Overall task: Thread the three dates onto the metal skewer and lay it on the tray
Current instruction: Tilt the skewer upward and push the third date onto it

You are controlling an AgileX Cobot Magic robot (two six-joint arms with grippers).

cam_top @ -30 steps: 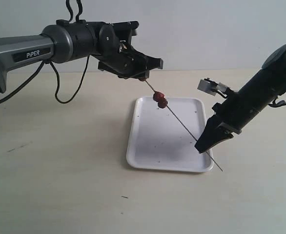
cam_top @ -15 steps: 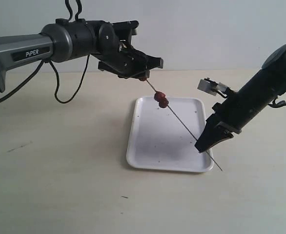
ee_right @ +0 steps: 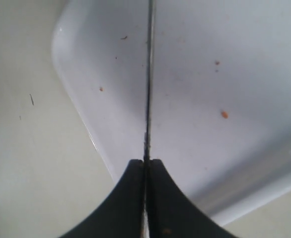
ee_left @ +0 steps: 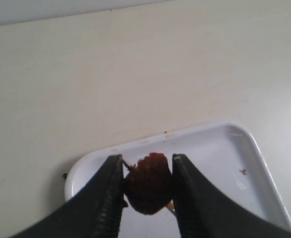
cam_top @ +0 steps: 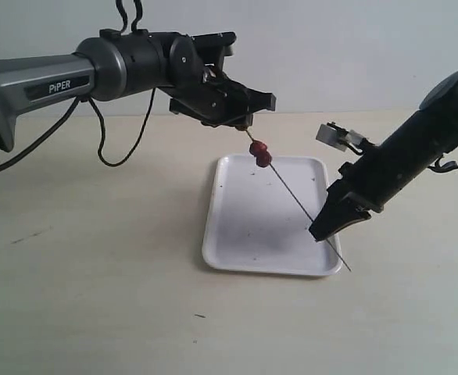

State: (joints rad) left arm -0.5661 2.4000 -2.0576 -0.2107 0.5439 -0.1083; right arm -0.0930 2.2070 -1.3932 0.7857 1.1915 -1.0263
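The third date will stay on the skewer, over the back edge of the white tray (cam_top: 278, 157). My left gripper will let go of it there.
The thin metal skewer (cam_top: 295, 197) slants over the white tray (cam_top: 241, 230). Two dark red dates (cam_top: 259, 153) sit threaded high on it. My right gripper (cam_top: 320, 233) is shut on the skewer's lower part, near the tray's right front corner; the right wrist view shows the skewer (ee_right: 148, 74) pinched between the closed jaws of the right gripper (ee_right: 146, 161). My left gripper (cam_top: 252, 116) meets the skewer's upper end and is shut on a third date (ee_left: 148, 184). The left gripper (ee_left: 147, 159) hangs above the tray (ee_left: 225, 148). Whether this date is pierced cannot be told.
The tray (ee_right: 195, 74) carries a few dark and reddish specks. A black cable (cam_top: 116, 152) hangs in a loop from the left arm, clear of the tabletop. Pale tabletop (cam_top: 96, 273) surrounds the tray, with a wall at the back.
My left gripper has shifted right with its date, toward the two threaded dates. The skewer now stands a little steeper. The right gripper has barely moved.
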